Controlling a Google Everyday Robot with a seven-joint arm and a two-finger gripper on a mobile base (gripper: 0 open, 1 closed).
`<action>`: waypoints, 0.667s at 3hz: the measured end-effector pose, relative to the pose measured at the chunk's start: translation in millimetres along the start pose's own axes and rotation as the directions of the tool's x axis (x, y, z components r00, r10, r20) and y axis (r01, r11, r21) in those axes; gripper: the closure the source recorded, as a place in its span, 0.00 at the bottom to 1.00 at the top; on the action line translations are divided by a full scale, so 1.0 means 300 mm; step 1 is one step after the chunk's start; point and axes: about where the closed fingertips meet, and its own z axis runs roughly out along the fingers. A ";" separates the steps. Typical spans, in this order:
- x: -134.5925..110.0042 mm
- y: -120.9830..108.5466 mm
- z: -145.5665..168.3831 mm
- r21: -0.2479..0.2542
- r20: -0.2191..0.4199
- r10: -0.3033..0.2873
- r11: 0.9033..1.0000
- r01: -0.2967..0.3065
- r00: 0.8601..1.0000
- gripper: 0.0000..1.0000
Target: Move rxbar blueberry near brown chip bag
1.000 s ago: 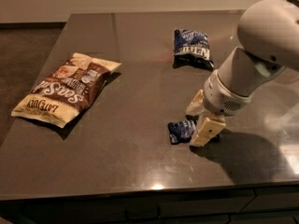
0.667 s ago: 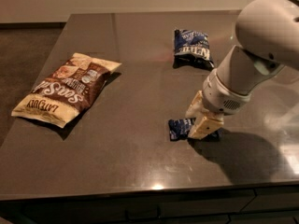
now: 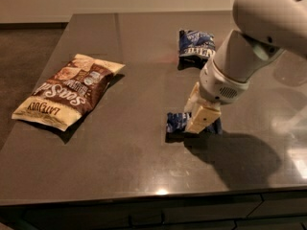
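Note:
Next, I let go of the rxbar blueberry on the brown chip bag's edge (image 3: 96,81) that faces the middle of the table.
The rxbar blueberry (image 3: 176,122), a small dark blue wrapper, is above the dark table right of centre, near the front. My gripper (image 3: 198,115) reaches down from the upper right and is shut across the bar's middle. Its cream fingers (image 3: 203,120) hide that part, and the bar's ends stick out left and right. The bar is raised off the tabletop. The brown chip bag (image 3: 67,90), brown with cream ends and white lettering, lies flat at the table's left, well apart from the bar.
A puffier blue-and-white snack bag (image 3: 195,44) lies at the back, behind the gripper. The table's (image 3: 120,166) front edge runs well below the bar, and its left edge is beside the brown bag. My white arm fills the upper right.
The fingers have drawn together across the rxbar blueberry. The gripper has risen with it. Both bags lie where they were.

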 end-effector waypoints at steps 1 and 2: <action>-0.182 -0.066 -0.024 0.024 0.035 -0.020 1.000 0.019 0.999 1.00; -0.319 -0.097 -0.009 0.032 0.069 -0.045 0.999 0.043 0.997 1.00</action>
